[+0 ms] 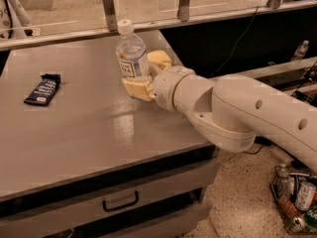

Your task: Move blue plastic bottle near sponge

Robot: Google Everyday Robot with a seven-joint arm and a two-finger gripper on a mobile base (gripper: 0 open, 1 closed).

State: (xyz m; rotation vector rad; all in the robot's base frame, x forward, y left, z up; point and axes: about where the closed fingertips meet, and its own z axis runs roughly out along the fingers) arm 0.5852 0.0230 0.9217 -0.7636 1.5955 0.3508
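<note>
I should set the plastic bottle upright on the grey table (164, 85) just in front of the sponge.
The plastic bottle (132, 56) is clear, with a white cap and a white label, and is held upright at the back right of the grey table (89, 133). My gripper (142, 81) is shut on its lower part, and a pale yellow finger (137, 89) shows below the label. The pale yellow sponge (160, 58) lies right behind and to the right of the bottle, partly hidden by the bottle and my wrist. I cannot tell whether the bottle's base touches the table.
A dark snack bar wrapper (43, 89) lies at the table's left. A metal rail with posts (109, 6) runs behind the table. A drawer handle (120, 201) is below the front edge. A basket of cans (297, 202) stands on the floor at right.
</note>
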